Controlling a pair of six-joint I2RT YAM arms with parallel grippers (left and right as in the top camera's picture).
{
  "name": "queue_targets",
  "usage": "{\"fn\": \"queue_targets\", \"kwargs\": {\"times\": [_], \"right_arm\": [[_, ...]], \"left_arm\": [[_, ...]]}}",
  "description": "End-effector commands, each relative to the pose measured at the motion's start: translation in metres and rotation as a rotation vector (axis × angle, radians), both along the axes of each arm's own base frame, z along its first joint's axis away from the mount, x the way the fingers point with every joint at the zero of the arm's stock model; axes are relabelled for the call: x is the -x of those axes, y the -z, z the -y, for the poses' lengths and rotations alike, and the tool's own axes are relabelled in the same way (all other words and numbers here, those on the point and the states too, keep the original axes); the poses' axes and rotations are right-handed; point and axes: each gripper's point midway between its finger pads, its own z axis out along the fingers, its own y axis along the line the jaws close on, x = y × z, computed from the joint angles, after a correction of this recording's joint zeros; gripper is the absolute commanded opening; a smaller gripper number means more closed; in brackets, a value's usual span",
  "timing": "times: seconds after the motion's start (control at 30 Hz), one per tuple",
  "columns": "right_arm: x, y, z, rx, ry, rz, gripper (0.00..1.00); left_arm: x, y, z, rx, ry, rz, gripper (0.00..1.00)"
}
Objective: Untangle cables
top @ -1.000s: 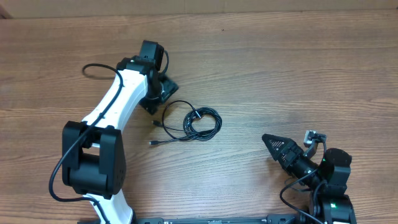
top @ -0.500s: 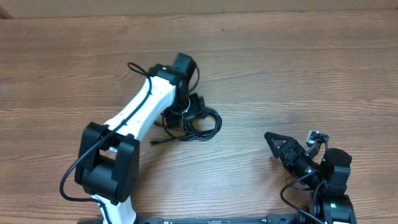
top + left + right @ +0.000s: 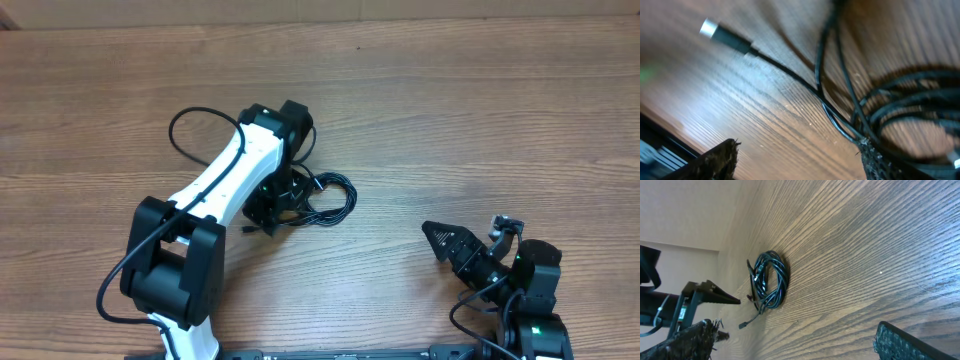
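The robot's right gripper will move to the black coil and close on the coil's outer bend (image 3: 352, 200) (image 3: 785, 279), on the side farthest from the left gripper.
The cables (image 3: 335, 200) lie as one loose black coil mid-table, with a plug end (image 3: 710, 28) trailing off on the wood. My left gripper (image 3: 272, 208) is down at the coil's left edge. In the left wrist view it (image 3: 797, 162) is open with bare wood between the fingers, and the right fingertip (image 3: 875, 160) touches a strand where several cords (image 3: 900, 107) cross. My right gripper (image 3: 440, 240) hovers near the front right, open and holding nothing (image 3: 795, 342). From there the coil (image 3: 771, 280) shows far off.
The left arm's white link (image 3: 225, 170) reaches diagonally over the table's left half, its own thick wire (image 3: 185, 130) looping beside it. Wood tabletop (image 3: 480, 120) stretches to the back and right. A pale wall (image 3: 685, 210) borders the table's far edge.
The left arm swung from the back left over to the coil and came down at its left side. The coil has stayed in place. The right arm barely moved.
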Motion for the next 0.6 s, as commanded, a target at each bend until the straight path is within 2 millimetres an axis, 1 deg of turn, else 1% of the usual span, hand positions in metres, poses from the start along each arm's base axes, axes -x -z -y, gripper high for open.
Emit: {"fn": "queue_targets", "kwargs": {"times": [0.0, 0.13, 0.23, 0.33, 0.37, 0.4, 0.43, 0.47, 0.57], "right_arm": [[-0.004, -0.009, 0.001, 0.025, -0.008, 0.037, 1.00], [-0.004, -0.009, 0.001, 0.027, -0.010, 0.039, 1.00], [-0.004, -0.009, 0.001, 0.043, -0.021, 0.050, 1.00], [-0.004, -0.009, 0.001, 0.060, -0.033, 0.064, 1.00], [-0.004, -0.009, 0.001, 0.061, -0.034, 0.063, 1.00], [-0.004, -0.008, 0.001, 0.061, -0.034, 0.061, 0.99], [-0.004, -0.008, 0.001, 0.061, -0.034, 0.061, 1.00], [-0.004, -0.008, 0.001, 0.061, -0.034, 0.062, 1.00], [-0.004, -0.008, 0.001, 0.061, -0.034, 0.062, 1.00]], "left_arm": [[0.009, 0.009, -0.004, -0.102, -0.313, 0.004, 0.84], [0.006, 0.033, 0.000, -0.073, -0.353, 0.043, 0.86], [0.005, 0.051, 0.008, -0.035, -0.385, 0.067, 0.84], [0.005, 0.062, 0.008, -0.034, -0.439, 0.086, 0.82], [0.005, 0.065, 0.009, -0.029, -0.445, 0.090, 0.78], [0.004, 0.066, 0.009, -0.024, -0.445, 0.095, 0.71], [0.004, 0.068, 0.010, -0.020, -0.442, 0.100, 0.66], [0.005, 0.068, 0.010, -0.022, -0.439, 0.099, 0.58], [0.007, 0.068, 0.014, -0.031, -0.415, 0.110, 0.27]]}}
